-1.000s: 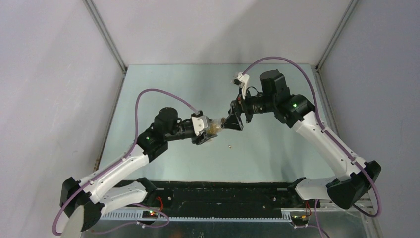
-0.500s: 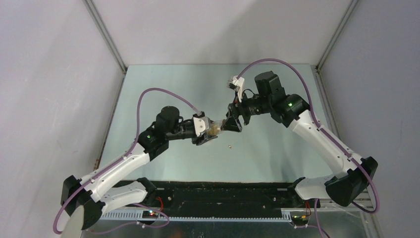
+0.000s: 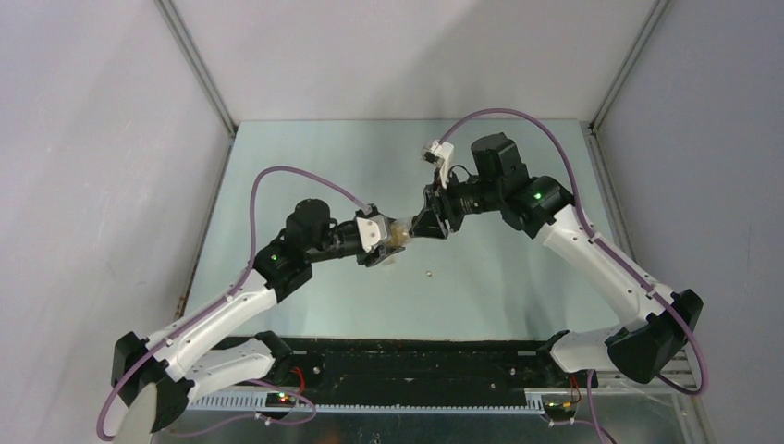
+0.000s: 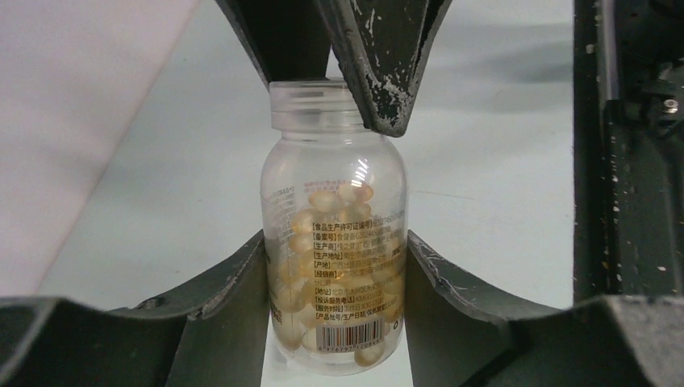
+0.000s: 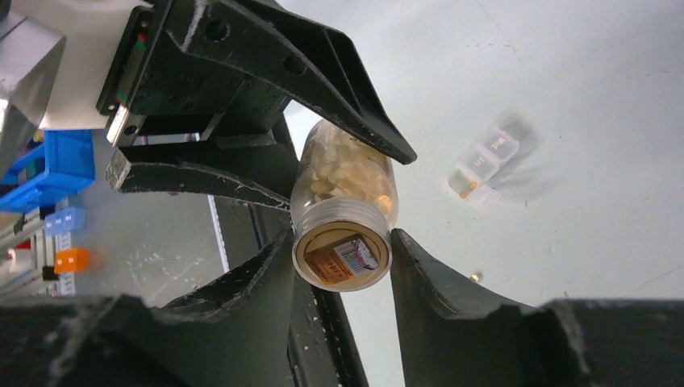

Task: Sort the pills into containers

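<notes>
The cap isn't screwed tight on the bottle's neck yet, so the robot's right gripper needs to open, turn its wrist back and grip the cap's sides [image 5: 343, 222] for another twist.
A small clear bottle [image 4: 335, 266] of orange-tan pills is held level above the table between both grippers. My left gripper [image 4: 336, 242] is shut on the bottle's body; in the top view it [image 3: 396, 238] is at mid-table. My right gripper [image 5: 341, 238] is shut on the bottle's clear cap [image 5: 343, 251], and it meets the left one in the top view [image 3: 418, 228]. The clear pill box [image 5: 484, 161] lies on the table below, blurred. One loose pill [image 3: 428, 273] lies on the table; it also shows in the right wrist view [image 5: 476, 276].
Grey walls with metal corner posts [image 3: 199, 69] close in the pale green table [image 3: 518, 277] on three sides. A black rail [image 3: 416, 356] runs along the near edge between the arm bases.
The right arm has shifted a little left and its wrist has turned, and its gripper has closed on the cap. The bottle and left gripper have barely moved. The loose pill stays put.
</notes>
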Motion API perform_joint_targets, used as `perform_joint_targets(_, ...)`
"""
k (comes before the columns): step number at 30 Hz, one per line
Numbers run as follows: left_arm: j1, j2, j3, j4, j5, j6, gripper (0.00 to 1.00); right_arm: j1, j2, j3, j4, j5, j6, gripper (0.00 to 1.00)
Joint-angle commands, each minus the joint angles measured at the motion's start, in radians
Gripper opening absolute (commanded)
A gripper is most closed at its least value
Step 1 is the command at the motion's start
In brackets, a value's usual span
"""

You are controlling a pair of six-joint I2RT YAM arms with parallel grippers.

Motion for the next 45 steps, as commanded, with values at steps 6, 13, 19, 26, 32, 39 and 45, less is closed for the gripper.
perform_joint_targets(6, -0.003, -0.046, -0.025, 0.154, -0.111, -0.006, 0.00, 0.082, 0.026, 0.003, 0.189, 0.260, 0.505, 0.25)
perform_joint_targets(13, -0.003, -0.043, -0.038, 0.143, -0.176, 0.003, 0.00, 0.125, 0.030, 0.039, 0.166, 0.502, 0.965, 0.41)
perform_joint_targets(19, -0.003, -0.045, -0.043, 0.129, -0.200, -0.010, 0.00, 0.094, -0.021, 0.018, 0.205, 0.441, 0.832, 0.97)
perform_joint_targets(26, -0.004, -0.056, -0.038, 0.116, -0.170, -0.022, 0.00, 0.002, -0.109, -0.024, 0.182, 0.170, 0.319, 0.97)
perform_joint_targets(32, -0.003, -0.063, -0.033, 0.107, -0.105, -0.016, 0.00, 0.009, -0.101, -0.023, 0.057, 0.039, 0.039, 0.88)
perform_joint_targets(39, -0.004, -0.069, -0.023, 0.077, -0.051, -0.002, 0.00, 0.014, -0.093, -0.023, 0.062, 0.046, -0.082, 0.81)
perform_joint_targets(45, -0.004, -0.070, -0.010, 0.048, -0.030, 0.032, 0.00, 0.026, -0.074, -0.023, 0.079, 0.010, -0.167, 0.79)
